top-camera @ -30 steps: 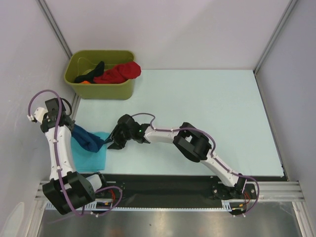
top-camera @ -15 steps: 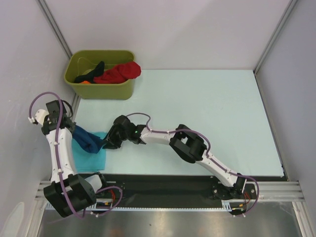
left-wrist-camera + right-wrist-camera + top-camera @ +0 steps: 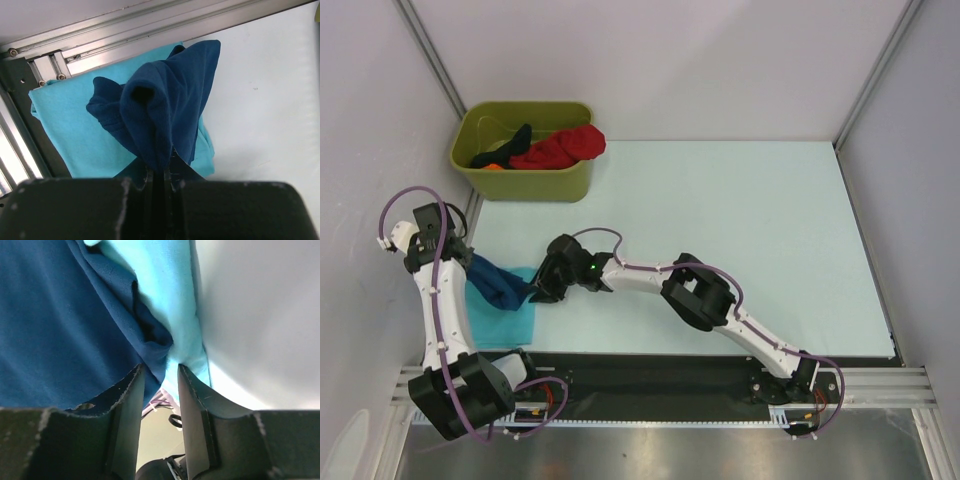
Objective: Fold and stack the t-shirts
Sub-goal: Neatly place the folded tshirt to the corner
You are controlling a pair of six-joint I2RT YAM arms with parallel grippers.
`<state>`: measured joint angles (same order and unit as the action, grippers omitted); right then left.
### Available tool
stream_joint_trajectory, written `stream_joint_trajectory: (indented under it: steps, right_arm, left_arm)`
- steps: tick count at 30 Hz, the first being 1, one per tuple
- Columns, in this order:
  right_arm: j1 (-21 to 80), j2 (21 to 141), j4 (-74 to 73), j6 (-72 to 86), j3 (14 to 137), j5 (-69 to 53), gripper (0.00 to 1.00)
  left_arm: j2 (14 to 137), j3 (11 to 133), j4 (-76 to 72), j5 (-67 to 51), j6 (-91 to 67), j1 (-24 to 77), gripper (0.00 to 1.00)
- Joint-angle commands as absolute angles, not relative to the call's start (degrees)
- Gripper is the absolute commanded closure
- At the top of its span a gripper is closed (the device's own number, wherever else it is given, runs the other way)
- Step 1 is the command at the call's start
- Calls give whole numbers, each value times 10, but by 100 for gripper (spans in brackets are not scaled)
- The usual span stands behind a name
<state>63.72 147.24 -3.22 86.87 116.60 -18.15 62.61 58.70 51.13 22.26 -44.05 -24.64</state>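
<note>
My left gripper has the navy blue t-shirt to put down. Next, I lay it flat on top of the folded light turquoise t-shirt (image 3: 502, 308) (image 3: 125, 134).
The navy blue t-shirt (image 3: 496, 283) hangs bunched over the folded light turquoise t-shirt (image 3: 510, 318) at the table's near left. My left gripper (image 3: 463, 263) is shut on the navy shirt's left end and holds it up. In the left wrist view the navy cloth (image 3: 162, 100) runs from the closed gripper (image 3: 160, 169) over the turquoise shirt (image 3: 65, 130). My right gripper (image 3: 542, 291) is at the navy shirt's right end. In the right wrist view it (image 3: 159, 367) stands narrowly apart, with a navy fold (image 3: 75, 330) and the turquoise edge (image 3: 170, 295) lying between the tips.
An olive-green bin (image 3: 525, 186) stands at the back left with a red t-shirt (image 3: 565, 148) and a black one (image 3: 510, 140) in it. A metal rail (image 3: 670, 382) runs along the near edge. Grey walls close in the left and right sides.
My right gripper has slid left along the table up to the navy shirt's right end. My left arm has barely moved, with the navy shirt still held.
</note>
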Motion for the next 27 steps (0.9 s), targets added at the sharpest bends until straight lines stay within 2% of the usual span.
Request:
stream_joint_trajectory:
  steps: [1, 3, 8, 18, 27]
  right_arm:
    - [642, 1475, -50, 847, 1186, -167, 61]
    - [642, 1482, -46, 848, 1192, -170, 62]
    - [641, 1501, -47, 844, 1224, -173, 69]
    - [626, 1528, -59, 841, 1266, -170, 68]
    - [621, 1531, -61, 824, 1287, -175, 85]
  left_arm:
    - [619, 604, 505, 227, -444, -252, 100]
    - [621, 607, 506, 225, -444, -252, 99]
    - [627, 607, 504, 221, -443, -253, 100]
    - [635, 608, 503, 219, -441, -255, 100]
    - [637, 613, 509, 214, -439, -263, 100]
